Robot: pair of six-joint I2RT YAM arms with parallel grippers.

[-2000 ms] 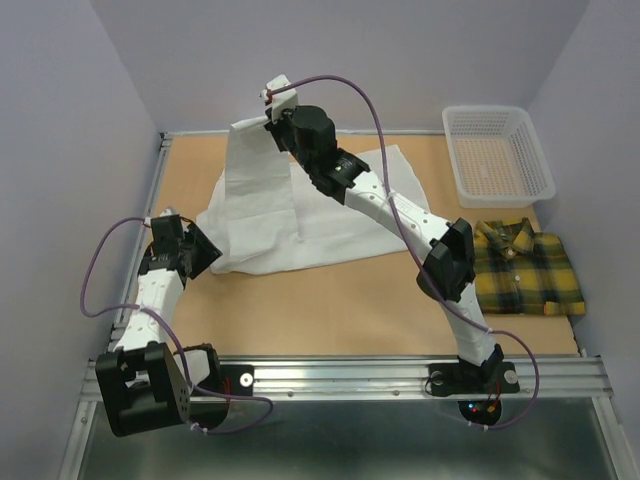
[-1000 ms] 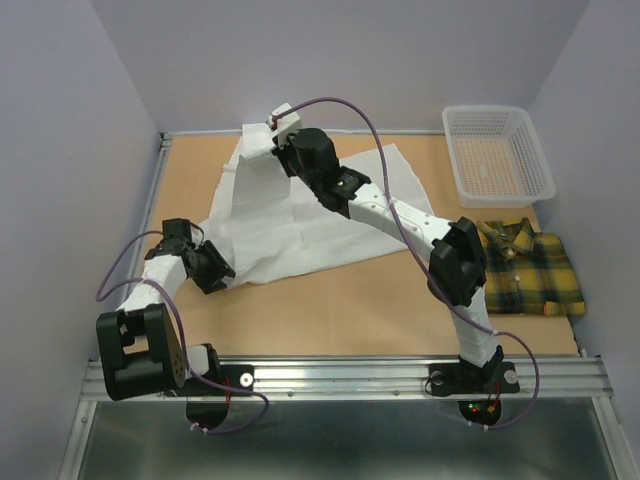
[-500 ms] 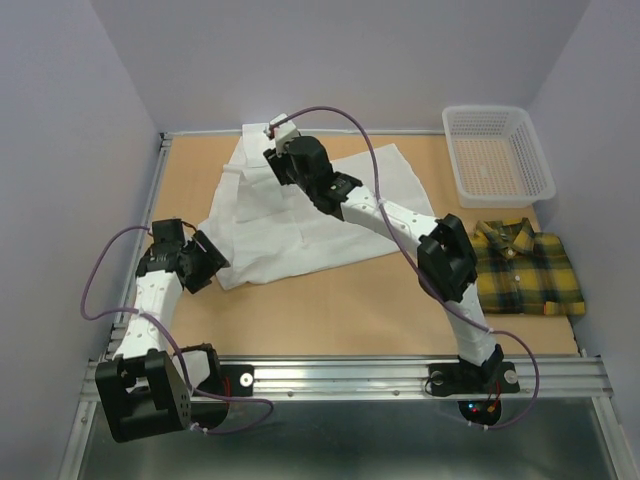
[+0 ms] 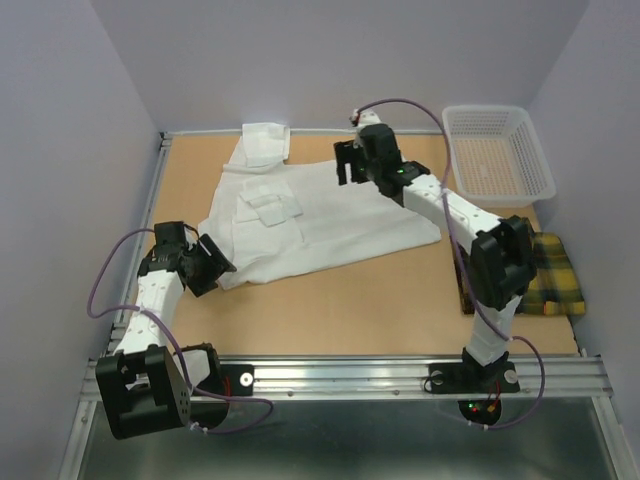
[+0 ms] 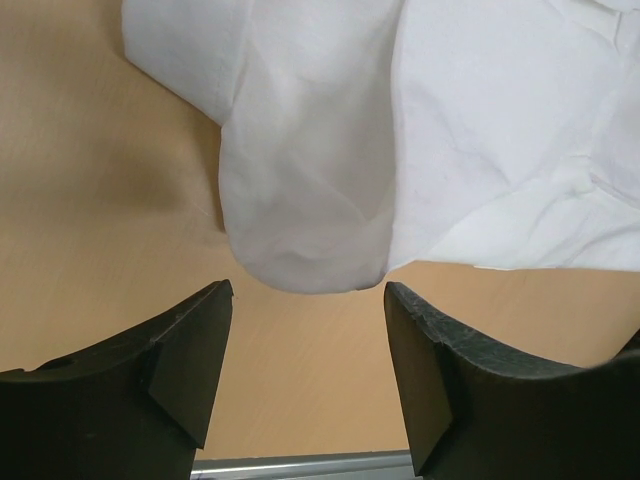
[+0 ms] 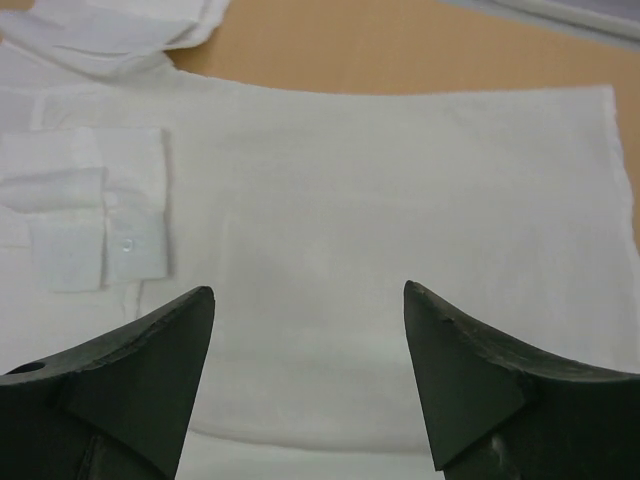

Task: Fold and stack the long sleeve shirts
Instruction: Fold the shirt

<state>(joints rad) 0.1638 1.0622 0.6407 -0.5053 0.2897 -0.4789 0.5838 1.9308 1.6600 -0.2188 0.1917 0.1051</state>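
The shirt's near corner bunches up into a raised fold, so next my left gripper pinches that rounded corner (image 5: 262, 245) while my right gripper takes the other end of the hem.
The white long sleeve shirt (image 4: 330, 215) lies spread flat across the middle of the table, with a cuff (image 4: 268, 205) folded over onto it. My right gripper (image 4: 350, 168) hovers open over its far part; the right wrist view shows the white shirt (image 6: 400, 200) beneath empty jaws, with my right gripper (image 6: 308, 295) well above the cloth. My left gripper (image 4: 222, 262) is open at the shirt's near left corner. That rounded corner of the white shirt (image 5: 300, 200) lies just ahead of my left gripper (image 5: 308, 300), not between the fingers. The plaid shirt (image 4: 555, 275) lies folded at the right, partly behind my right arm.
A white mesh basket (image 4: 497, 150) stands at the back right corner. A bunched white part of the shirt (image 4: 265, 140) rests against the back wall. Bare wooden table (image 4: 360, 300) runs along the front, up to the metal rail.
My right gripper opened and let go of the raised white cloth, then swung right along the back. The cloth dropped flat. My left gripper opened wider and barely moved.
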